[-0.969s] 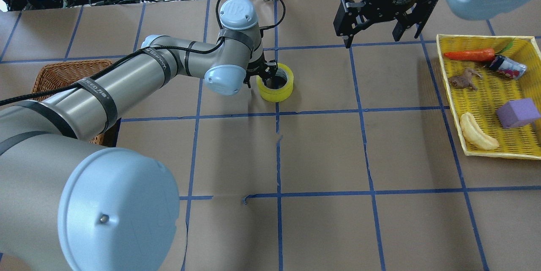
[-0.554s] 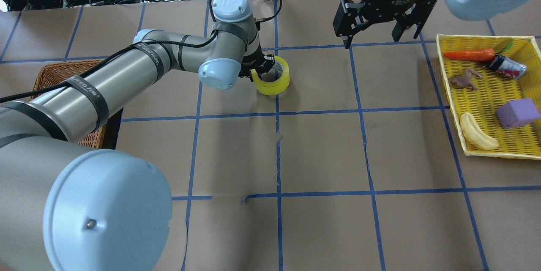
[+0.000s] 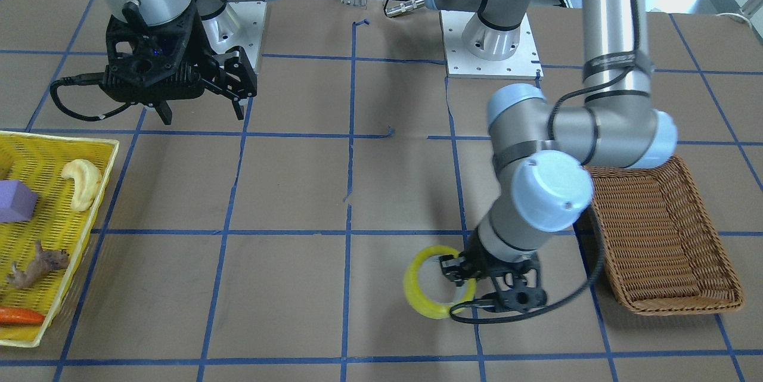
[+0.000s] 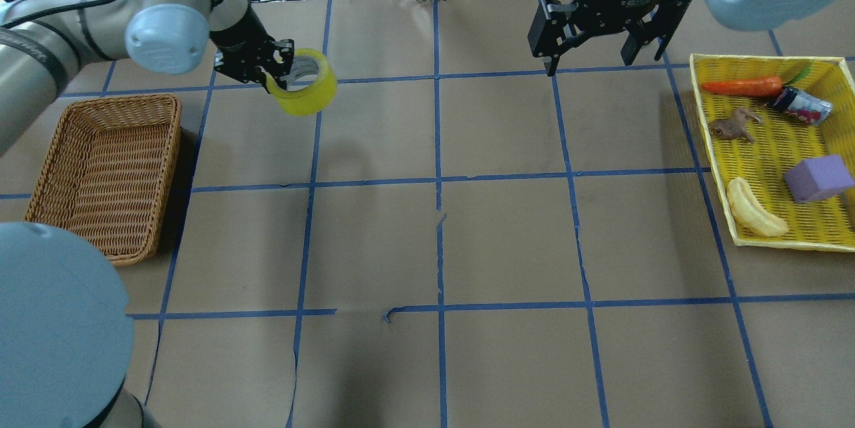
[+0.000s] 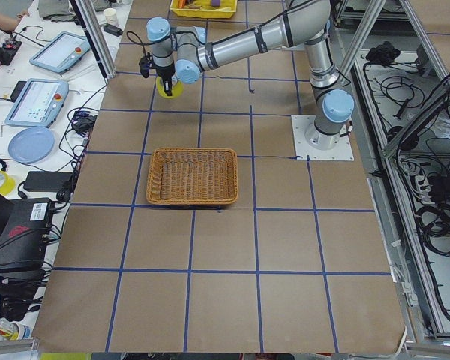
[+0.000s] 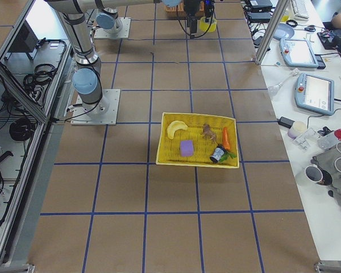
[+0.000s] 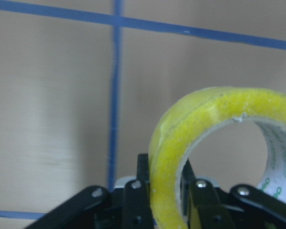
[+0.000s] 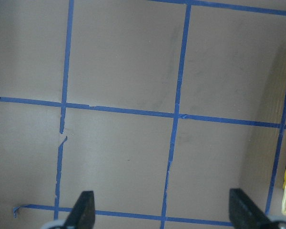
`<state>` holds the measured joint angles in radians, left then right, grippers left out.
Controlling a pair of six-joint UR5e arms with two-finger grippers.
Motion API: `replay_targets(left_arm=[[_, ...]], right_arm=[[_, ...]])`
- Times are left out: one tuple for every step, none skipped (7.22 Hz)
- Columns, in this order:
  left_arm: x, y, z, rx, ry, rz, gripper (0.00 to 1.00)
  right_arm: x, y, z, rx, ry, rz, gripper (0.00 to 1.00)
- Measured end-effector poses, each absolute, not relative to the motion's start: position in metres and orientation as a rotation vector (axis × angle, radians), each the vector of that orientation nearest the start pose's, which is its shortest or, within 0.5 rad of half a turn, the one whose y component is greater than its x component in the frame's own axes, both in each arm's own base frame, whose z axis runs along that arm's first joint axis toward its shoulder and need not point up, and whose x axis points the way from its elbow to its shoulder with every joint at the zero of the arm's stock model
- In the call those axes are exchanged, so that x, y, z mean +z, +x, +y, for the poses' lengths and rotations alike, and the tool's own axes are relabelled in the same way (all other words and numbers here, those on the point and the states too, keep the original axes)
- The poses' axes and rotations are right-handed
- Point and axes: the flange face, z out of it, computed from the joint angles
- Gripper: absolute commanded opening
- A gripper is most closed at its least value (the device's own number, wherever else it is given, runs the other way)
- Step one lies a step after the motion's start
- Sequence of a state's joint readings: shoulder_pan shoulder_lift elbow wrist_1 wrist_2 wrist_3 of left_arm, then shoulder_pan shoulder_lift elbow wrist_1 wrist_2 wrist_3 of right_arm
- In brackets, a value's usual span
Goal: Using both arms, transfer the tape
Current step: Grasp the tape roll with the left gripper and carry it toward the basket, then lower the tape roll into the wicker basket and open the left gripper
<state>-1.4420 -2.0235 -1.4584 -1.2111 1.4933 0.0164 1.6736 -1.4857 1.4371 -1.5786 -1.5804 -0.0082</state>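
My left gripper is to drop off the yellow tape roll. It will let go around the middle of the brown wicker basket's bottom [image 3: 654,249].
The yellow tape roll [image 4: 304,91] hangs tilted in the air over the far left of the table, just beyond and to the right of the wicker basket. My left gripper [image 4: 275,75] is shut on the roll's wall, one finger inside the white core and one outside. The left wrist view shows the tape [image 7: 205,119] pinched between the black fingers [image 7: 140,200]. In the front-facing view the tape [image 3: 412,286] sits at my left gripper [image 3: 468,278]. My right gripper [image 4: 591,62] is open and empty over the far right, and its fingertips [image 8: 83,210] show spread above bare table.
A brown wicker basket [image 4: 107,174] stands at the left. A yellow mesh tray [image 4: 775,147] at the right holds a carrot, a toy animal, a can, a purple block and a pale banana-like piece. Cables and devices lie beyond the far edge.
My left arm has lifted the tape off the table's far middle and swung it left, toward the wicker basket's side. My right gripper has stayed in place, open.
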Motion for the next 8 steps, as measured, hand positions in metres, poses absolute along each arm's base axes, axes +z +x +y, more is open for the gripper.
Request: replay_targets(left_arm=[[0.326, 0.007, -0.662, -0.026, -0.16, 3.198, 0.02], [0.327, 0.074, -0.65, -0.01, -0.16, 3.183, 0.02], [0.324, 0.136, -0.635, 0.0, -0.13, 3.179, 0.02], [0.318, 0.185, -0.624, -0.008, -0.056, 3.175, 0.02], [0.305, 0.224, -0.617, -0.037, 0.034, 3.163, 0.02], [0.287, 0.249, -0.613, -0.067, 0.1, 3.147, 0.02], [0.267, 0.262, -0.612, -0.088, 0.133, 3.134, 0.02], [0.254, 0.268, -0.61, -0.093, 0.149, 3.129, 0.26]], right_arm=[[0.512, 0.186, -0.516, -0.091, -0.174, 3.145, 1.0], [0.512, 0.186, -0.516, -0.092, -0.173, 3.148, 1.0], [0.512, 0.186, -0.516, -0.091, -0.173, 3.15, 1.0], [0.511, 0.186, -0.516, -0.089, -0.175, 3.152, 1.0], [0.51, 0.187, -0.516, -0.085, -0.178, 3.154, 1.0], [0.508, 0.187, -0.516, -0.078, -0.18, 3.155, 1.0], [0.504, 0.186, -0.515, -0.068, -0.179, 3.156, 1.0], [0.501, 0.186, -0.515, -0.064, -0.178, 3.157, 1.0]])
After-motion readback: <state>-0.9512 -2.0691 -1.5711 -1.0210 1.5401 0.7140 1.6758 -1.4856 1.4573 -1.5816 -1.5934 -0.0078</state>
